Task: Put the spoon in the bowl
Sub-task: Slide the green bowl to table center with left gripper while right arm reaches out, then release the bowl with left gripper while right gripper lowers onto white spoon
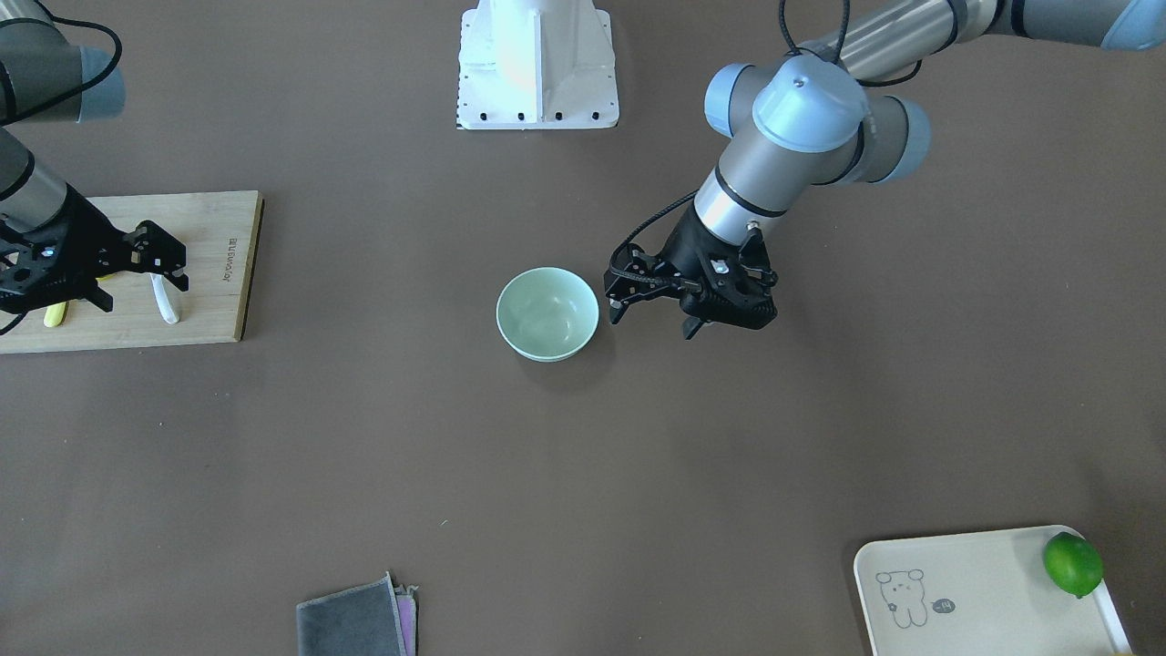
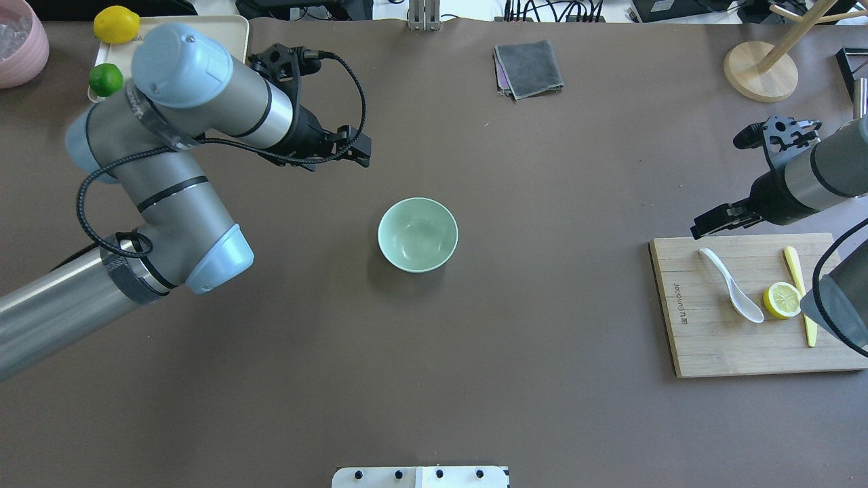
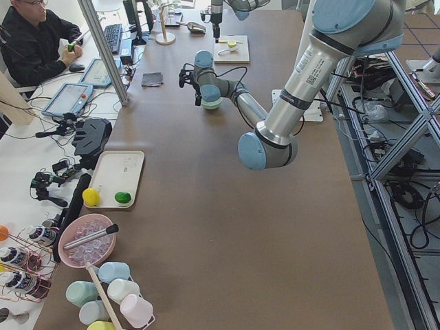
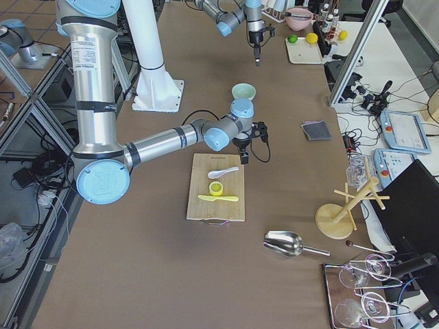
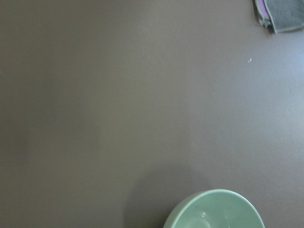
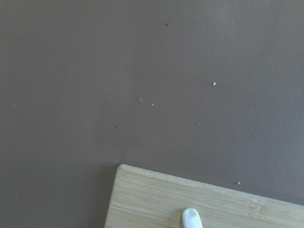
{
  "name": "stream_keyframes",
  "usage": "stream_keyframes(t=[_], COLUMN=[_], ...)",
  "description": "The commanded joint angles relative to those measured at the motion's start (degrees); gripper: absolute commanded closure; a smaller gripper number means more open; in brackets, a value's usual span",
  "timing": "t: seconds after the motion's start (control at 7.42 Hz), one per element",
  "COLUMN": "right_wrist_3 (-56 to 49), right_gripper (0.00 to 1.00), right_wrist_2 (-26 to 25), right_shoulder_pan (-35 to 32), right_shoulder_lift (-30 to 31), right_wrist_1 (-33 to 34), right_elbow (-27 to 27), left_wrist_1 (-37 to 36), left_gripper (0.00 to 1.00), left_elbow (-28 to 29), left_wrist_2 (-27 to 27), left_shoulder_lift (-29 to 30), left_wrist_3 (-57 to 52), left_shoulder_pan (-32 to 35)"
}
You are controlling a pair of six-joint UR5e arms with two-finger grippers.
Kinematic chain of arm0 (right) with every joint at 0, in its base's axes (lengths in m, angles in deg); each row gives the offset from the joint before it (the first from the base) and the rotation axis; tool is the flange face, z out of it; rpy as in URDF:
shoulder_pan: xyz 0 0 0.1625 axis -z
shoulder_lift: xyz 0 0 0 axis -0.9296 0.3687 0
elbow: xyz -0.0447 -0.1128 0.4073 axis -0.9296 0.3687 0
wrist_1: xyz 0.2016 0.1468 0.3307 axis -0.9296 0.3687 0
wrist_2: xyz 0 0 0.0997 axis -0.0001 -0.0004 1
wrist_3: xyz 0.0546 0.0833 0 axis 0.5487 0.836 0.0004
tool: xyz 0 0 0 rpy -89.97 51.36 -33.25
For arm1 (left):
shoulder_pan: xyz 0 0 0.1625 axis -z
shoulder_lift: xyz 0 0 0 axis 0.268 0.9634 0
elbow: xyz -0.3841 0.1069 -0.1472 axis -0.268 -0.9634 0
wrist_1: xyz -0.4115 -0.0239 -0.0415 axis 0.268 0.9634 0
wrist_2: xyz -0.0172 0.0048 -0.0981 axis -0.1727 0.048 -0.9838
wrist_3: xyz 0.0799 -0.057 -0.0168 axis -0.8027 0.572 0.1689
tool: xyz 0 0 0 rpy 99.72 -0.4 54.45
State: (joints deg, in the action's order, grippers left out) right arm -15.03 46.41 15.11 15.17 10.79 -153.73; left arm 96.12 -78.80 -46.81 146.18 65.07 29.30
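The white spoon will be taken by my right gripper by the middle of its handle (image 1: 158,285), back from the rounded end of the handle.
The white spoon (image 2: 732,286) lies on the wooden cutting board (image 2: 712,339) at the right of the table, its handle pointing to the far edge; it also shows in the front view (image 1: 166,302) and its handle tip in the right wrist view (image 6: 191,218). The mint-green bowl (image 2: 417,234) stands empty and upright at the table's middle (image 1: 547,312). My right gripper (image 1: 146,292) is open and empty, hovering over the board's far edge above the spoon's handle. My left gripper (image 1: 651,321) is open and empty, hovering just to the bowl's left and beyond it.
On the board beside the spoon lie a lemon slice (image 2: 782,299) and a yellow plastic knife (image 2: 800,291). A grey cloth (image 2: 529,68) lies at the far middle. A cream tray (image 2: 230,30) with a lime (image 2: 106,79) and a lemon (image 2: 115,24) is far left. A wooden stand (image 2: 759,71) is far right.
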Motion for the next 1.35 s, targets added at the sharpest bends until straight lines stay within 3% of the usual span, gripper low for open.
stream_keyframes(t=[0.0,0.67,1.21], right_wrist_3=[-0.38,-6.44,-6.44], right_gripper=[0.00,0.00,0.00], right_wrist_2=[0.03,-0.84,-0.84], right_shoulder_pan=[1.23,3.42,5.18], right_shoulder_lift=[0.71,3.26,2.39], right_wrist_1=[-0.41,-0.32,-0.40], right_elbow=[-0.23,0.12,3.62], left_wrist_1=[-3.99,-3.90,-3.37], left_gripper=[0.02,0.02,0.02], left_elbow=[-3.85,-4.13,-4.04], left_wrist_2=[0.10,0.10,-0.07], left_shoulder_lift=[-2.06,-3.65,-4.80], left_wrist_3=[-9.29,-10.44,-10.44], left_shoulder_pan=[2.96,3.93,3.85])
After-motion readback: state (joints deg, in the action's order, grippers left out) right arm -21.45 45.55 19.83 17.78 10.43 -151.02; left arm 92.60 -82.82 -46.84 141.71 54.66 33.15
